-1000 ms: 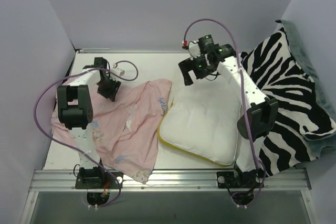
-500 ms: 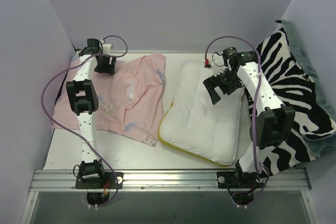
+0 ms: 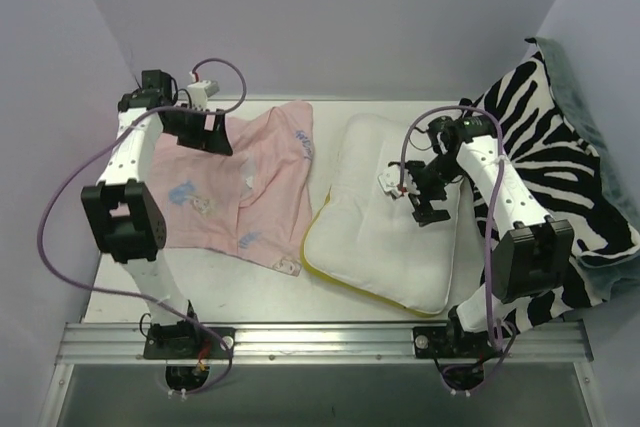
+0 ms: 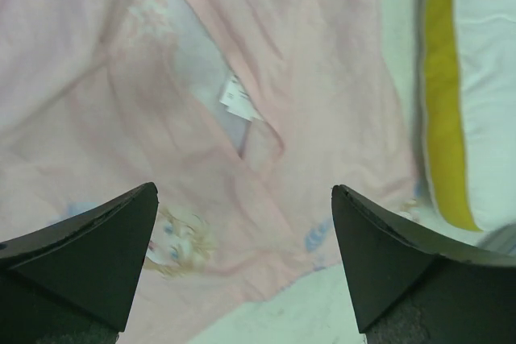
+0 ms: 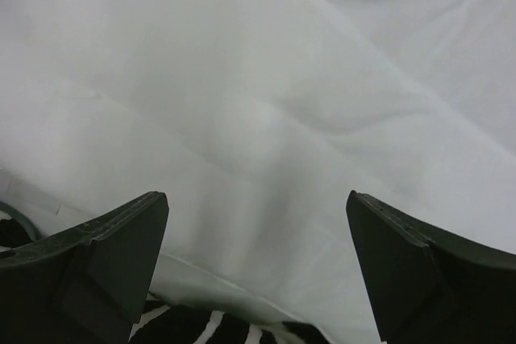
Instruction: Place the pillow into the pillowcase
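Observation:
The white pillow has the middle of its top side (image 3: 396,224) free to grip. My right gripper will close there next and take hold of it.
The pillowcase (image 3: 235,192) lies spread flat on the left of the table, pale pink with a faint princess print. My left gripper (image 3: 205,132) hovers open over its far left corner, holding nothing; in the left wrist view the pillowcase (image 4: 242,62) fills the ground beneath the open gripper (image 4: 244,191). The white pillow (image 3: 385,227) with its yellow band lies to the right, its yellow edge (image 4: 443,102) just beside the case. My right gripper (image 3: 425,202) stands open above the pillow's right side, and the pillow (image 5: 266,78) lies under the empty gripper (image 5: 256,196).
A zebra-striped blanket (image 3: 560,177) is heaped at the right, touching the pillow's right edge, and it shows again as the blanket (image 5: 210,332) low in the right wrist view. Purple walls close in the left, back and right. Bare table (image 3: 200,287) shows near the front.
My left gripper opened and let go of the pillowcase, which was dragged toward the back left and now lies flat. My right arm swung from the pillow's far edge down over its right side.

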